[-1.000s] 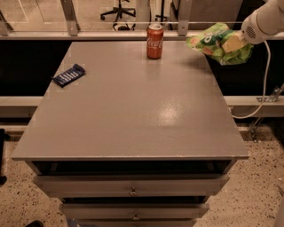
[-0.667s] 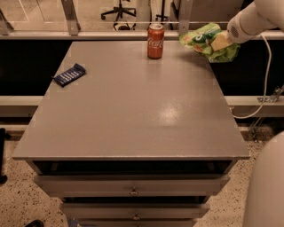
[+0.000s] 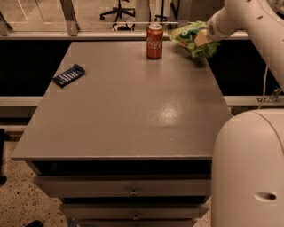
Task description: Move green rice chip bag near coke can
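Note:
My gripper is going to release the green rice chip bag on the grey table, snug point(image 3: 178, 55) against the red coke can.
The green rice chip bag point(image 3: 190, 38) hangs in my gripper point(image 3: 203, 39) just above the far right corner of the grey table point(image 3: 133, 111). The gripper is shut on the bag's right side, and the white arm comes in from the upper right. The red coke can point(image 3: 155, 41) stands upright near the far edge of the table, a short way to the left of the bag. The bag does not touch the can.
A small dark-blue wrapped bar point(image 3: 69, 75) lies on the table's left side. The robot's white body point(image 3: 250, 168) fills the lower right. Drawers point(image 3: 133, 191) are under the table front. A rail and office chair point(image 3: 117, 11) are behind.
The gripper has carried the bag leftward along the far edge, closer to the coke can. The robot's body has come further into view at the lower right.

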Available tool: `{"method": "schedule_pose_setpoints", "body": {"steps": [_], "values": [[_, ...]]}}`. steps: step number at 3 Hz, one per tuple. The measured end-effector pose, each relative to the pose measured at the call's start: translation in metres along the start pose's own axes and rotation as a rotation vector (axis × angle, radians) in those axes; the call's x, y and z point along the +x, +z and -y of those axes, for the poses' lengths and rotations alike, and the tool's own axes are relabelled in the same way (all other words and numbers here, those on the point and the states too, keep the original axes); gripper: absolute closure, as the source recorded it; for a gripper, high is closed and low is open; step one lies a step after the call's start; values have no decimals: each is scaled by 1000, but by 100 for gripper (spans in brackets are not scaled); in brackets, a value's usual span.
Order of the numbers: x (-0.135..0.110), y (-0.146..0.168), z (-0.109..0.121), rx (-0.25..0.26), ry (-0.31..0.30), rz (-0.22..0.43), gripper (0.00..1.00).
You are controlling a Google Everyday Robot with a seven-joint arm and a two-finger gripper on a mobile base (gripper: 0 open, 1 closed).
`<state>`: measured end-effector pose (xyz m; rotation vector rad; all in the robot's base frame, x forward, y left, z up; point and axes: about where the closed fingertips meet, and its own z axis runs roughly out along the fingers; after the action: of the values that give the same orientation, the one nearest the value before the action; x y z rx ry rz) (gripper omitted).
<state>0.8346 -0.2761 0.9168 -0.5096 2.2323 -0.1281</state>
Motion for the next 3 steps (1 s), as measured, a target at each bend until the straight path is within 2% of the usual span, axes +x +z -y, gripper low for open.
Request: {"method": "schedule_pose_setpoints", "body": {"steps": [1,3], "values": [[-17,19,-18,-21,15,19,100],[-34,40,-55,-93,46,47,100]]}}
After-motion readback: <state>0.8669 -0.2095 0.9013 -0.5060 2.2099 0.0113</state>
